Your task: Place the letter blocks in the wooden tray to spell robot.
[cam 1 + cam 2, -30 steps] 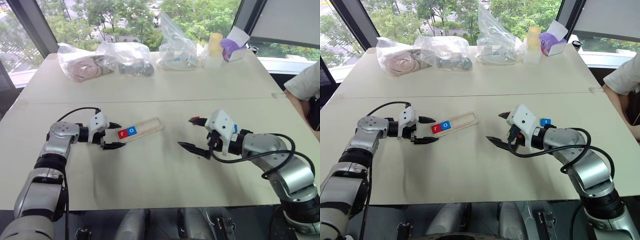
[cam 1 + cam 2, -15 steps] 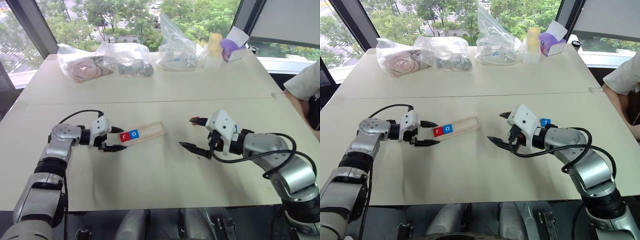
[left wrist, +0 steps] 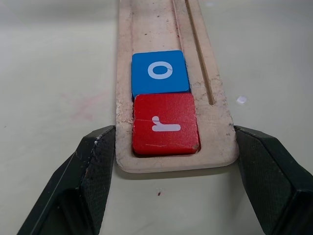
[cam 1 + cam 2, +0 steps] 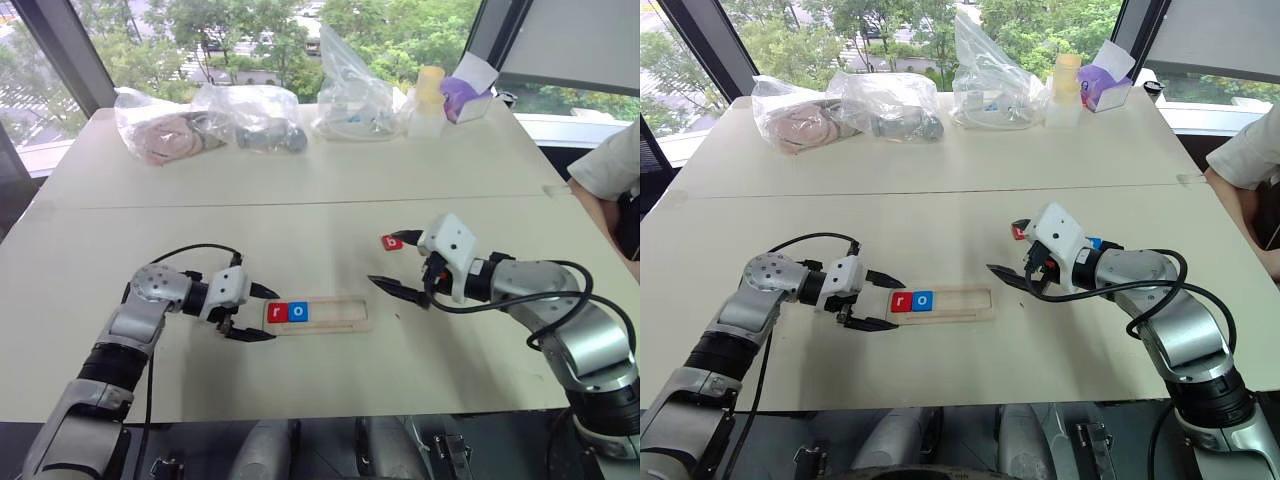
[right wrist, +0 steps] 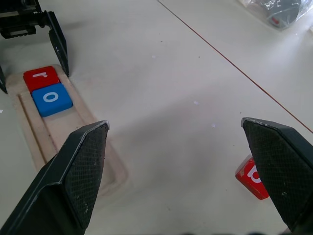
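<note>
The letter b comes next after the blue o block in the wooden tray, so my right gripper should close on the red b block's opposite sides [image 4: 391, 242] [image 5: 253, 177].
The wooden tray [image 4: 335, 313] lies crosswise near the table's front edge. A red r block [image 4: 277, 312] and a blue o block [image 4: 298, 312] sit side by side in its left end. My left gripper [image 4: 271, 315] is shut on that end of the tray, one finger [image 3: 93, 171] pressed against each long side. A red b block [image 4: 392, 242] lies on the table further back and to the right. My right gripper [image 4: 386, 260] hovers open beside the b block with nothing between its fingers. A bit of a blue block [image 4: 1095, 243] shows behind the right wrist.
Clear plastic bags [image 4: 250, 115] of items, a yellow-capped bottle [image 4: 429, 100] and a purple object [image 4: 462, 95] line the far edge of the table [image 4: 300, 220]. A person's sleeve [image 4: 612, 165] is at the right edge. A seam [image 4: 300, 205] crosses the tabletop.
My left gripper closed on the tray's end and dragged it nearer and to the right, turning it from slanted to crosswise. The right gripper barely moved; the b block now shows beside it.
</note>
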Action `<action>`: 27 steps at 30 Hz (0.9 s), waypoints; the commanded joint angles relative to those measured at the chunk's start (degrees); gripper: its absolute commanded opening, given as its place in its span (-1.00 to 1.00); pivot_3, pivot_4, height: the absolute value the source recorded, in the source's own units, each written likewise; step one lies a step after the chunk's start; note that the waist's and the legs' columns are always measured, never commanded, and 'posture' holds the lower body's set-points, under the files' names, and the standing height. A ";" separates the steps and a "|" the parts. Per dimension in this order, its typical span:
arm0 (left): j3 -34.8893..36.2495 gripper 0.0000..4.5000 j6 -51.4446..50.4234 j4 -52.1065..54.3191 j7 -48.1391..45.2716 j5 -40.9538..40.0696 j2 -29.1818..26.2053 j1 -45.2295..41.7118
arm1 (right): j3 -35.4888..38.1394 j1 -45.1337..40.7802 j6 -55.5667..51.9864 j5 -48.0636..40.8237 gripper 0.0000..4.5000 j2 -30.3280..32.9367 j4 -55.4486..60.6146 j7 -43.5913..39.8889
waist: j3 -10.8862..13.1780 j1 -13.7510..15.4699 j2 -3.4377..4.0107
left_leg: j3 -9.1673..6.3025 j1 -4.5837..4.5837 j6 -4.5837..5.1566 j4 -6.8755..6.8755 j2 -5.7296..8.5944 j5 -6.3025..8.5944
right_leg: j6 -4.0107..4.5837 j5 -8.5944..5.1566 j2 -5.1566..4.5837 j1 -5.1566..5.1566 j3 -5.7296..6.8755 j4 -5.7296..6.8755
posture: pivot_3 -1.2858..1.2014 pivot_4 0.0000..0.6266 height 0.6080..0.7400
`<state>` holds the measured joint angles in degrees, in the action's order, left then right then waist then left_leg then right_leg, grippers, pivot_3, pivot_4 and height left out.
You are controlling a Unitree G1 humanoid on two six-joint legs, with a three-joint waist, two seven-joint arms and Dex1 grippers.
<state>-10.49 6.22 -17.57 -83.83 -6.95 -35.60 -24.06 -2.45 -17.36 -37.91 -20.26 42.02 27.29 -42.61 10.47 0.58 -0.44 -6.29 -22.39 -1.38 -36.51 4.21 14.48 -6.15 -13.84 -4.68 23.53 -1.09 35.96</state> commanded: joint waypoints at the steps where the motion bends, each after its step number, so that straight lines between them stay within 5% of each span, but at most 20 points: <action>1: -2.68 0.39 -1.87 2.62 -0.35 -0.05 0.02 2.46 | 0.77 -0.68 0.97 0.22 1.00 -0.12 1.65 0.46 | 0.00 0.00 0.00 | 0.00 0.00 0.00 0.00 0.00 0.00 | 0.00 0.00 0.00 0.00 0.00 0.00 | 0.03 -0.52 1.00; 18: -3.83 0.39 -5.48 7.28 2.02 0.14 -0.89 5.75 | -0.16 -0.64 0.61 0.06 1.00 -0.96 2.08 1.41 | 0.00 0.04 0.00 | 0.00 0.00 0.00 0.01 0.00 0.00 | 0.01 0.00 -0.02 0.00 0.00 -0.02 | 0.03 -0.52 1.00; 21: -3.83 0.99 -5.98 7.68 2.56 0.22 -1.23 6.12 | -0.86 -0.78 0.32 0.50 1.00 -1.21 1.55 1.94 | 0.00 0.06 0.00 | 0.00 -0.01 0.00 0.02 -0.01 0.00 | 0.01 -0.01 -0.02 0.00 0.00 -0.02 | 0.03 -0.52 1.00; 27: -3.19 0.99 -6.11 8.69 4.32 0.12 -2.29 7.16 | -2.77 -2.17 -2.31 3.72 1.00 -2.72 -1.66 5.85 | 0.00 0.02 0.01 | -0.02 0.00 0.00 0.00 -0.03 0.00 | 0.09 -0.05 -0.05 0.00 -0.01 -0.01 | 0.03 -0.52 1.00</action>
<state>-12.08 1.45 -8.12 -79.67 -8.14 -37.11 -18.54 -5.79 -18.29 -39.76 -17.24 39.71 25.32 -38.10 10.47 0.60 -0.43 -6.31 -22.39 -1.39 -36.51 4.18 14.48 -6.06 -13.89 -4.72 23.53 -1.09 35.95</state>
